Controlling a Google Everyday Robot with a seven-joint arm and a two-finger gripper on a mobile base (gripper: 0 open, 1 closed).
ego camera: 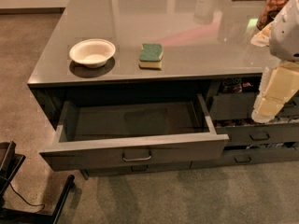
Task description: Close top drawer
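My gripper has a next place to go, the end of the top drawer's front (213,147), beside the other bank of drawers. It should close there.
The top drawer (135,149) is a wide dark grey front with a small metal bar handle (137,157). It stands pulled far out from under the counter, and its shallow grey box (131,121) shows nothing inside. Part of a like front shows just below it. My gripper (264,115) is cream coloured and hangs point-down at the right edge of the view. It is to the right of the drawer's right side wall, in front of the other bank, and apart from the drawer.
On the glossy grey countertop (196,45) sit a white bowl (92,53) and a green-and-yellow sponge (151,56). A jar (276,3) stands at the back right. The right bank's drawers (254,134) are partly open. A black frame (18,190) stands on the carpet at lower left.
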